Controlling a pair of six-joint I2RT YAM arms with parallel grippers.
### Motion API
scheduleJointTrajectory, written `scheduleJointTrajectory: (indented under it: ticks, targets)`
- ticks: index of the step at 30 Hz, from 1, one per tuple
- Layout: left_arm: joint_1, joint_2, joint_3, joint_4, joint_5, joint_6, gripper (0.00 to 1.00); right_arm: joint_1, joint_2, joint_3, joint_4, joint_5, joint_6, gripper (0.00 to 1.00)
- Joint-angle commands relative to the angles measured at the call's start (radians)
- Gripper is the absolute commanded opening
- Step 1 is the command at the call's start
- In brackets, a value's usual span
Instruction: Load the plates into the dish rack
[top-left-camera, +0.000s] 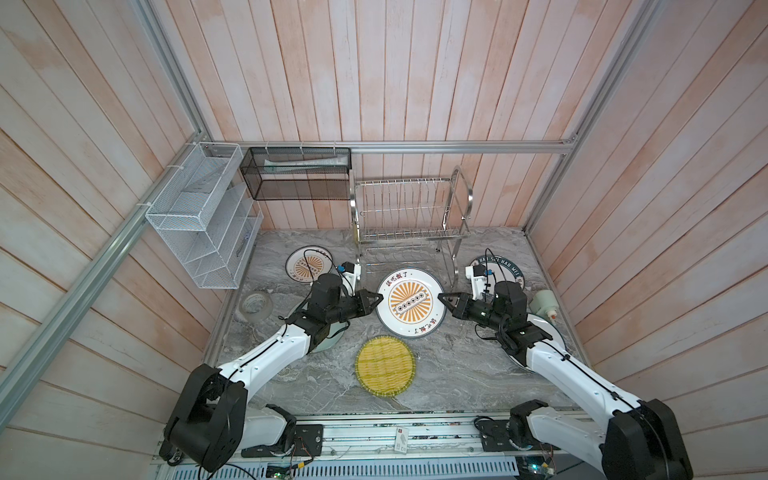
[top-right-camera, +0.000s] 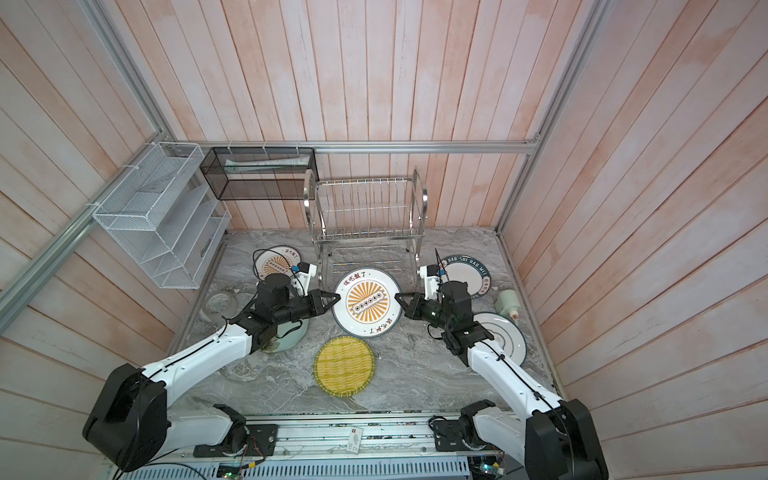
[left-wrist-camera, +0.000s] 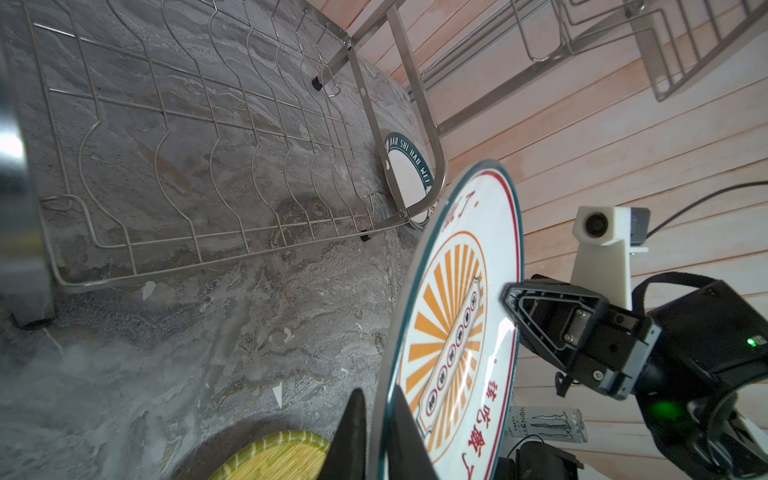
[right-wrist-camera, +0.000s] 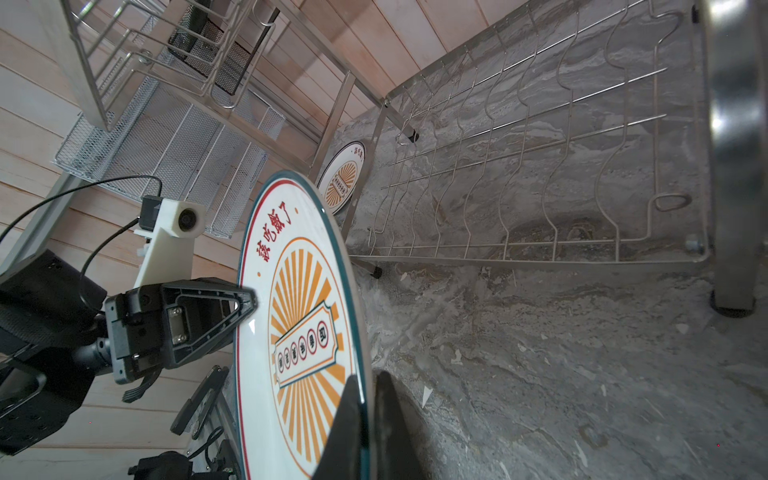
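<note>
The robot's grippers are on opposite side rims of the sunburst plate, so the right gripper will take the plate lower on the plate's rim (top-left-camera: 439, 320) before the left gripper opens.
A white plate with an orange sunburst (top-left-camera: 409, 305) (top-right-camera: 365, 301) hangs in front of the dish rack (top-left-camera: 409, 216) (top-right-camera: 368, 212), held at opposite rims. My left gripper (top-left-camera: 376, 300) (left-wrist-camera: 376, 395) is shut on its left rim. My right gripper (top-left-camera: 444, 298) (right-wrist-camera: 365, 378) is shut on its right rim. On the table lie a second sunburst plate (top-left-camera: 301, 266), a yellow woven plate (top-left-camera: 385, 365) and a lettered green-rimmed plate (top-left-camera: 509, 266). A pale green plate (top-left-camera: 328, 338) lies partly under the left arm, a white plate (top-left-camera: 544, 328) partly under the right arm.
A clear glass dish (top-left-camera: 255, 306) lies at the left. A white mesh organizer (top-left-camera: 199, 224) and a black mesh basket (top-left-camera: 297, 174) hang on the walls. A pale bottle (top-left-camera: 544, 305) stands at the right edge. The rack's lower wire tier (left-wrist-camera: 208, 166) sits just behind the held plate.
</note>
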Motion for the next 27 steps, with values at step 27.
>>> scheduleJointTrajectory:
  ticks: [27]
  targets:
    - [-0.057,-0.066,-0.157,0.428,-0.234,-0.187,0.0,0.035,-0.025,-0.04,0.137,0.013,0.114,0.26]
